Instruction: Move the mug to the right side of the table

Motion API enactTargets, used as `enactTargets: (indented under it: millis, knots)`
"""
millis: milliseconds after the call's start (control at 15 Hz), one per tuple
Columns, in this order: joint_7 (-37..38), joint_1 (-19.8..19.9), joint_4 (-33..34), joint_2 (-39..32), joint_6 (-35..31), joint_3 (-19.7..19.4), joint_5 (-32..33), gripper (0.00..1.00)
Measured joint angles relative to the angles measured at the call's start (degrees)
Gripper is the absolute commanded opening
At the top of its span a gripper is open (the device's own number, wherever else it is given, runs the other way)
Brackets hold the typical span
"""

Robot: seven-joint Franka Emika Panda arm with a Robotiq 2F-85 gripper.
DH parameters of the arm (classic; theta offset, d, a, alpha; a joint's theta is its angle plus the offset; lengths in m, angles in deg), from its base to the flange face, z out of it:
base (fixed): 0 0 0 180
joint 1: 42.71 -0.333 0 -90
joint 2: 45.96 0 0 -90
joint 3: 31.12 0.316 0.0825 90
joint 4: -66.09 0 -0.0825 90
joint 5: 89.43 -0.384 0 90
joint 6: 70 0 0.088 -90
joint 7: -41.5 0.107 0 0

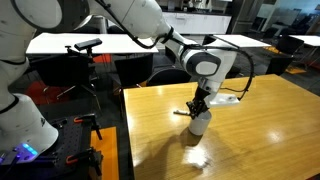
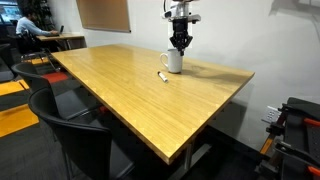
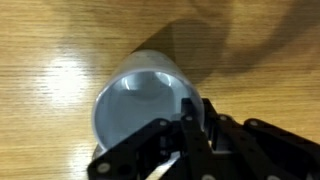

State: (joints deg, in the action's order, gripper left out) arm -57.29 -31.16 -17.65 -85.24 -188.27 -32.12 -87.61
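Note:
Next, I set the mug free from my gripper on the table beside the pen, on the pen's side (image 1: 171, 132) that is toward the orange floor. The mug now stands upright farther from my base than that spot.
The white mug (image 1: 199, 123) stands upright on the honey-yellow table (image 1: 265, 120), near its far side in an exterior view (image 2: 174, 63). My gripper (image 1: 200, 105) comes down onto it from above and is shut on the mug's rim. In the wrist view I look into the mug (image 3: 135, 100). The gripper (image 3: 195, 125) pinches the rim wall, with one finger inside and one outside. I cannot tell whether the mug's base touches the table (image 2: 150, 105).
A small thin pen-like object (image 2: 163, 77) lies on the wood just beside the mug. Black chairs (image 2: 70, 125) stand along the table's near edge. White-topped tables (image 1: 80, 42) and a tripod (image 1: 88, 48) stand behind. A person (image 2: 30, 25) sits far off.

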Motion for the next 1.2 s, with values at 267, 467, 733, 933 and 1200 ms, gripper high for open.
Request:
enactTargets:
  millis: [267, 467, 733, 933, 1200]
  knots:
    - [0.00, 0.00, -1.02, 0.51, -0.85, 0.00, 0.00, 0.03]
    - [-0.06, 0.00, -1.98, 1.08, -1.17, 0.06, 0.00, 0.03]
    - [-0.10, 0.01, -3.88, 2.34, -1.17, 0.43, 0.00, 0.03]
    - [-0.17, 0.01, -5.40, 3.33, -1.17, 0.62, 0.00, 0.03]
    - [-1.16, 0.00, -7.62, 4.73, -1.48, 0.68, 0.00, 0.03]
